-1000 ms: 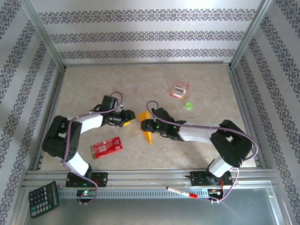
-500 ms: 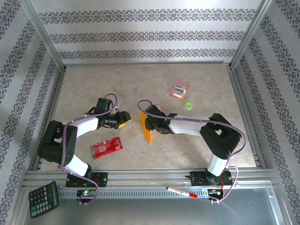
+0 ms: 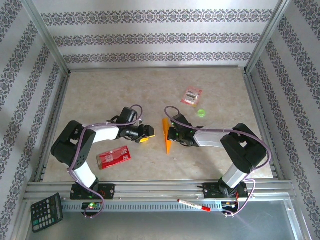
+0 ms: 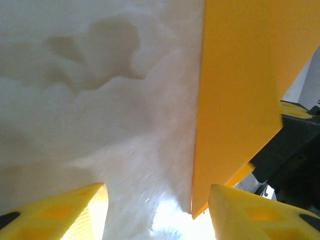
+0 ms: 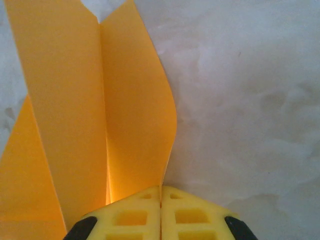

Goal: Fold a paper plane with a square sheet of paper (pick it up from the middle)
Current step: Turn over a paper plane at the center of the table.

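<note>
The paper's flaps stand close together and my right gripper holds only one. Next, my left gripper pinches the other flap's edge (image 4: 198, 125) and spreads them apart.
The orange-yellow sheet of paper (image 3: 167, 138), folded into a slim pointed dart, stands on edge at mid-table with its point toward the near edge. In the right wrist view the paper (image 5: 75, 100) shows a centre crease and two flaps. My right gripper (image 3: 173, 134) is shut, and its pads (image 5: 161, 196) pinch the edge of the right flap. My left gripper (image 3: 148, 134) is just left of the paper and open. Its yellow fingertips (image 4: 250, 212) straddle bare table, and the paper's point (image 4: 235, 85) hangs just inside the right one without touching.
A red packet (image 3: 113, 156) lies near the left arm. At the back right are a pink-and-white packet (image 3: 191, 95) and a small green object (image 3: 201, 113). A calculator (image 3: 46, 212) and a red marker (image 3: 193, 205) lie on the front rail. Patterned walls enclose the table.
My right gripper has gone from open to shut on the paper's edge. The paper and both grippers have shifted to the right; the left gripper stayed open.
</note>
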You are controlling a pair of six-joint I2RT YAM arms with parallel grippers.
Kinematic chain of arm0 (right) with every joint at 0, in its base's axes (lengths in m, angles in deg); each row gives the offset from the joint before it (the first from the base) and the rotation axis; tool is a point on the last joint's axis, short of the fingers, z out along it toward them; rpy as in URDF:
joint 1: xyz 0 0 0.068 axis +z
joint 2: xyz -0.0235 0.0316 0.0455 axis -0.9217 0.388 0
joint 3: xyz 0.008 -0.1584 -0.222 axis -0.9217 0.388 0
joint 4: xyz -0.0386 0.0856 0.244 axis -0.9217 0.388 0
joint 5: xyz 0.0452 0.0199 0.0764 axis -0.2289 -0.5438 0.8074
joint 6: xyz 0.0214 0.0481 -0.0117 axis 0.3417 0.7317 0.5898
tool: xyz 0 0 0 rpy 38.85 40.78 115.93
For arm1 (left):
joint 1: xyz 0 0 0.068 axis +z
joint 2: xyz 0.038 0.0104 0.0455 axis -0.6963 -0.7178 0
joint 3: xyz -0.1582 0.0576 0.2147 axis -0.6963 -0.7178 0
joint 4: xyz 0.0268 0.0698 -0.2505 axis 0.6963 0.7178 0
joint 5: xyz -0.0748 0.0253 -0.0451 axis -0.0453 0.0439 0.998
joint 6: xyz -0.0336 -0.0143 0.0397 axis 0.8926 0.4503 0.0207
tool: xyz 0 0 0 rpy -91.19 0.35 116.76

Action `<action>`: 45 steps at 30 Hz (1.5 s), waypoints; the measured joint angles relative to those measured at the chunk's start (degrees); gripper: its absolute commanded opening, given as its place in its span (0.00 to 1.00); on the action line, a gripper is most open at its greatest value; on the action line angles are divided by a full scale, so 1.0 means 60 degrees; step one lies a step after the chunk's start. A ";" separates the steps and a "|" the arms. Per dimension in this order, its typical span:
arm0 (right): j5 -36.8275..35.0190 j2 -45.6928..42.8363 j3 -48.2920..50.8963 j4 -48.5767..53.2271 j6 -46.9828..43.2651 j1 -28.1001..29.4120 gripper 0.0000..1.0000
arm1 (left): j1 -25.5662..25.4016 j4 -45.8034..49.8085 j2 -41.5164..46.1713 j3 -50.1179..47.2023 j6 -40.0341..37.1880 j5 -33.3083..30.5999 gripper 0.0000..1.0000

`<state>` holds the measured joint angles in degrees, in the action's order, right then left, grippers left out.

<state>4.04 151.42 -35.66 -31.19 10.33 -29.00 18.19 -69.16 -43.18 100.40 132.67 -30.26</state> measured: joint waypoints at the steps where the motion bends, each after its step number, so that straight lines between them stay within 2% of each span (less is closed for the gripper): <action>1: 0.0076 -0.0007 0.0051 -0.0117 0.0040 -0.0040 0.06 | -0.0047 -0.0117 -0.0084 0.0044 0.0066 0.0066 0.56; 14: 0.0688 -0.0015 0.0302 -0.0871 0.0470 -0.0142 0.06 | -0.0455 -0.0321 -0.0441 0.1180 0.0313 0.0328 0.58; 23: 0.0783 -0.0015 0.0302 -0.1038 0.0517 -0.0142 0.06 | -0.0481 0.0222 -0.1158 0.1902 -0.0069 0.0066 0.36; 31: 0.0780 -0.0055 0.0368 -0.1151 0.0543 -0.0160 0.07 | -0.0470 0.0441 -0.1410 0.1905 -0.0142 0.0062 0.06; 37: 0.0729 -0.0357 0.0699 -0.1173 0.0667 -0.0357 0.05 | -0.0131 0.0433 -0.1406 0.1767 -0.0200 0.0233 0.00; 45: 0.0586 -0.0408 0.1002 -0.1446 0.1064 -0.0488 0.04 | 0.0361 0.0346 -0.1406 0.1359 -0.0229 0.0321 0.00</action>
<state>7.56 148.97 -29.65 -39.87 16.71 -31.93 20.36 -67.09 -51.62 108.55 131.29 -28.34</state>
